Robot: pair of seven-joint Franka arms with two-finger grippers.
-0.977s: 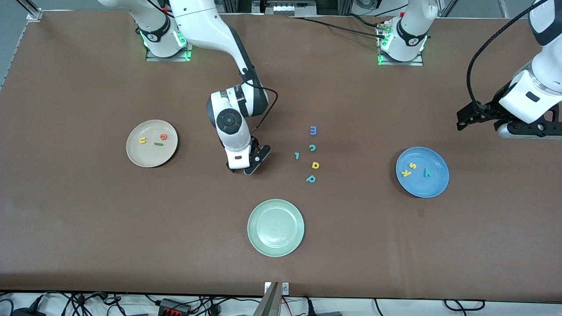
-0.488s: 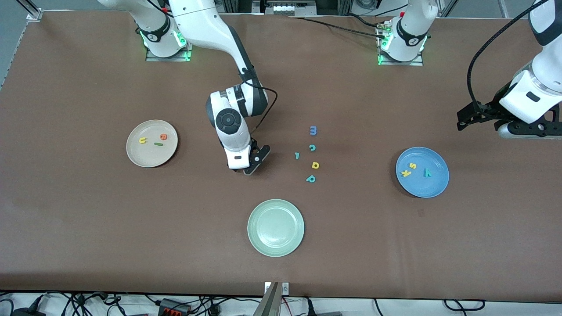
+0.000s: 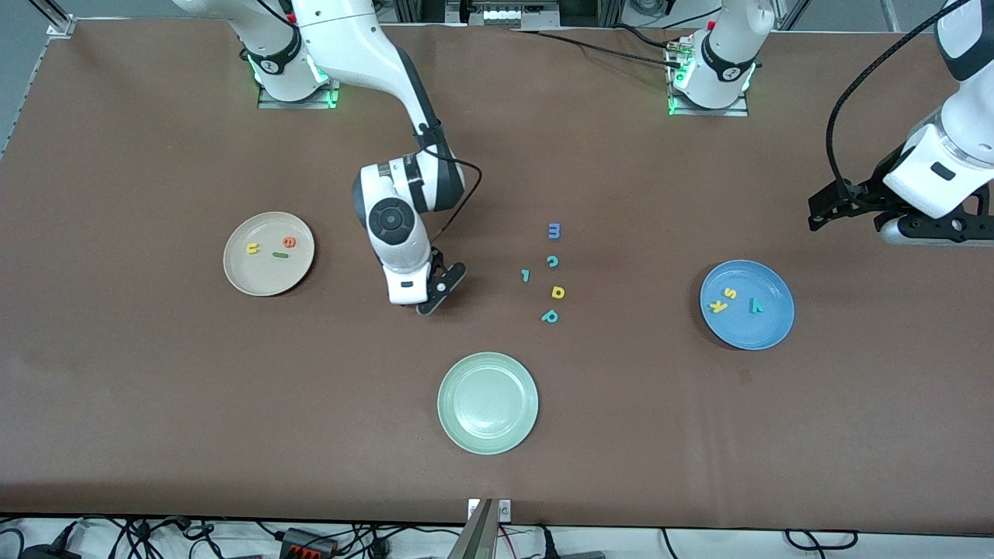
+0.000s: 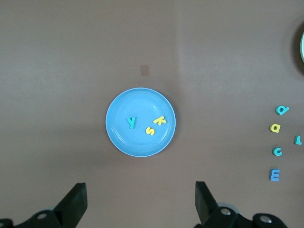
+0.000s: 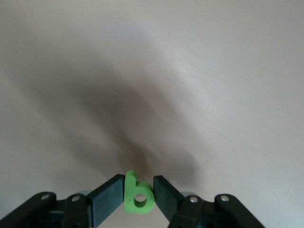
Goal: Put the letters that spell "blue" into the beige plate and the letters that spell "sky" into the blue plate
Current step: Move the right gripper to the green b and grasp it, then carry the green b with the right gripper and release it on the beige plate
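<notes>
My right gripper should release the green b in the beige plate (image 3: 269, 247) between the yellow u and the orange e.
My right gripper (image 3: 425, 303) is shut on the green b (image 5: 137, 195), low over the table between the beige plate (image 3: 233, 273) and the loose letters. The b stands upright between the pads (image 5: 108, 195). The beige plate holds the yellow u (image 3: 252, 248), the orange e (image 3: 289, 242) and the dark-green l (image 3: 280, 255). In the blue plate (image 3: 770, 330) lie the yellow s (image 3: 729, 293), the yellow k (image 3: 720, 306) and the teal y (image 3: 755, 306). My left gripper (image 4: 140, 202) waits open and empty, high beside the blue plate (image 4: 121, 142).
A pale green plate (image 3: 488, 403) sits near the front camera's edge. In mid-table lie a blue m (image 3: 554, 230), a teal c (image 3: 552, 262), a small teal l-shaped piece (image 3: 526, 275), a yellow d (image 3: 557, 292) and a teal p (image 3: 550, 316).
My right gripper has shut on the green b and shifted a little toward the beige plate. The left arm has not moved.
</notes>
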